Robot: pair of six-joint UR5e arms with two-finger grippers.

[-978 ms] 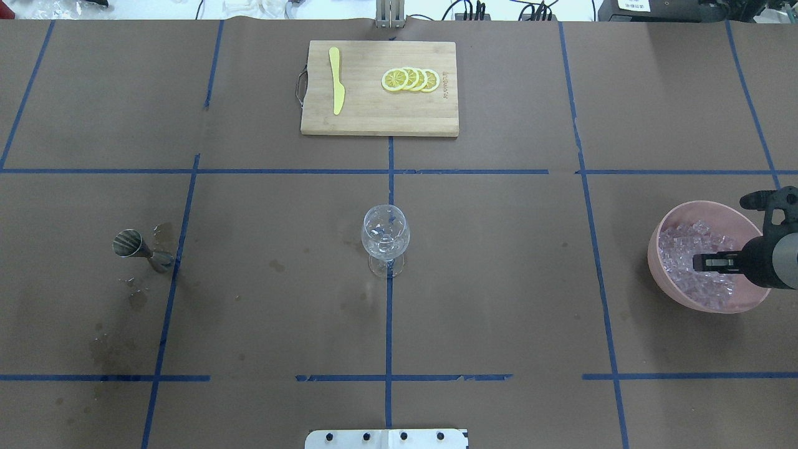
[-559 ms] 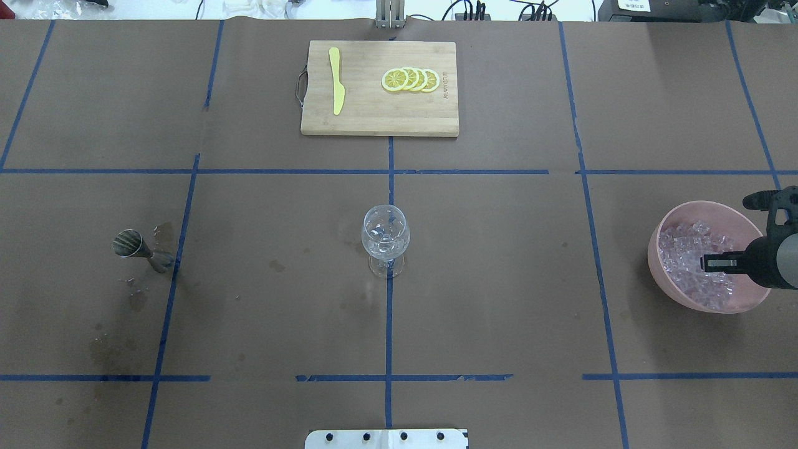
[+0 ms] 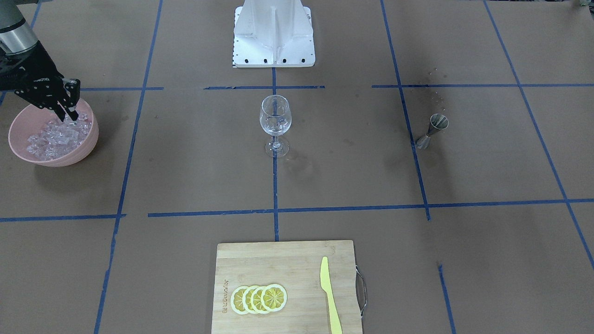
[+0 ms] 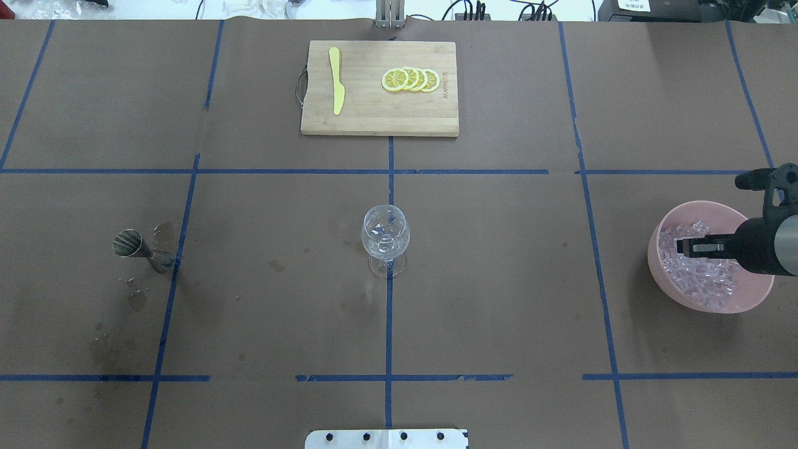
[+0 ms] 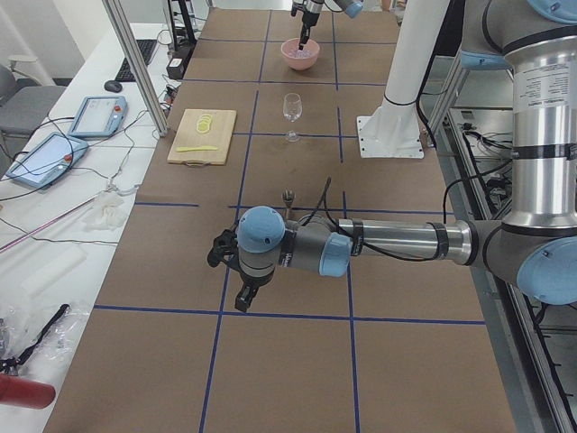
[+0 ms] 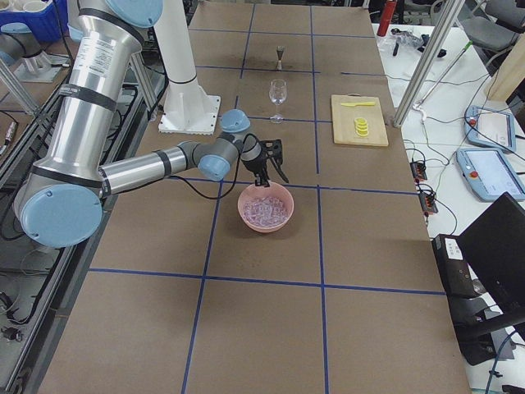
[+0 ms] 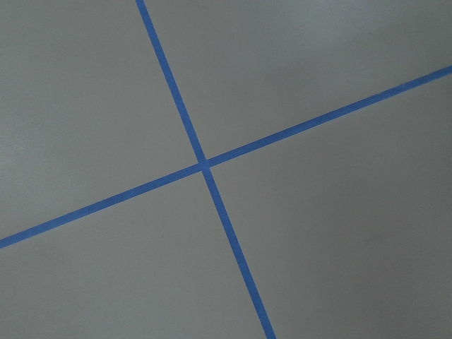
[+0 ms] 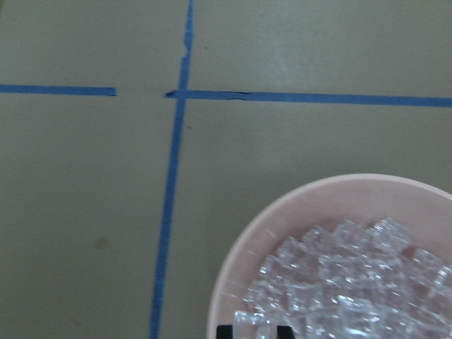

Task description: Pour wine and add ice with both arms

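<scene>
The ice cube, now just above the pink bowl's ice, will be let go by my right gripper inside the wine glass (image 3: 275, 123) that stands at the middle of the table.
The pink bowl (image 4: 656, 257) of ice (image 4: 707, 284) sits at the table's right side. My right gripper (image 4: 684, 247) hangs just above the ice near the bowl's rim, as the front view (image 3: 67, 114) also shows. In the right wrist view its fingertips (image 8: 224, 330) stand a cube's width apart with glassy ice (image 8: 339, 282) between them. The wine glass (image 4: 385, 240) stands upright at the table's middle with clear glints inside. My left gripper (image 5: 243, 293) shows only in the exterior left view, low over bare table, and I cannot tell whether it is open or shut.
A metal jigger (image 4: 134, 246) stands at the left among damp stains. A wooden cutting board (image 4: 374, 121) at the far middle carries lemon slices (image 4: 411, 80) and a yellow knife (image 4: 336, 81). The white pedestal base (image 3: 274, 32) is on the robot's side.
My right gripper first drew back a little over the ice, then moved up and toward the bowl's far-left part. Glass, jigger and board have not moved.
</scene>
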